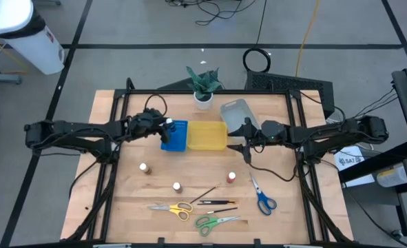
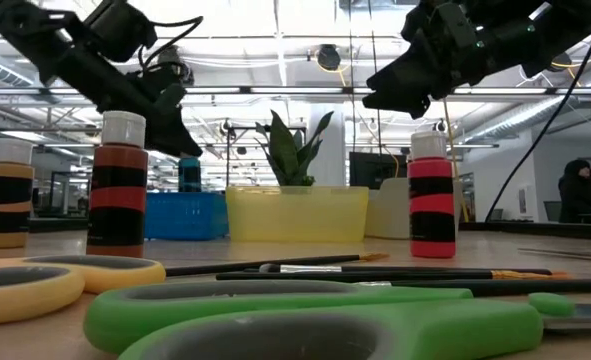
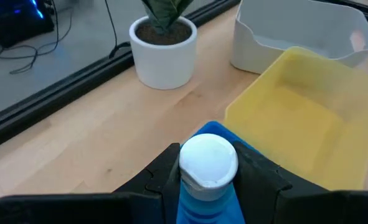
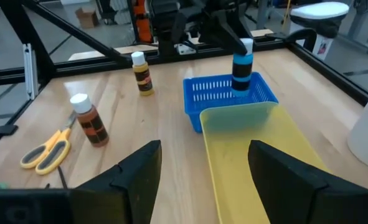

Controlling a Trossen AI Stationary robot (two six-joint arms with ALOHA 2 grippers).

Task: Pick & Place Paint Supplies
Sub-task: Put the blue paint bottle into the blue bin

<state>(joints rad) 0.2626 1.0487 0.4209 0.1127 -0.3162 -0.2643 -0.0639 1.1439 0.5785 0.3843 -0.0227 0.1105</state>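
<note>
Next, my left gripper lets go of the blue bottle in the blue tray's back corner (image 1: 169, 125), away from the yellow tray.
My left gripper (image 1: 167, 127) hovers over the blue tray (image 1: 179, 141) and is shut on a blue paint bottle with a white cap (image 3: 208, 163). The bottle's lower end reaches into the tray (image 4: 242, 68); whether it stands on the tray floor I cannot tell. My right gripper (image 4: 202, 186) is open above the right end of the yellow tray (image 1: 206, 136), touching nothing. Three more bottles (image 1: 144, 167) (image 1: 177, 187) (image 1: 231, 177) stand upright on the table. Yellow scissors (image 1: 172, 208), green scissors (image 1: 213, 222), blue scissors (image 1: 262, 198) and thin brushes (image 1: 215, 201) lie flat near the front edge. My left gripper pinches the blue bottle between its two fingers (image 3: 168, 171) at the white cap and neck (image 3: 208, 183). The fingers slant down from the table's left side. The bottle hangs upright below them, its body down inside the blue tray.
A light grey tray (image 1: 239, 114) sits behind the yellow tray's right end, and a potted plant (image 1: 203, 88) stands at the far edge. Bare wood lies between the trays and the standing bottles. Metal frame rails run along the table's sides.
</note>
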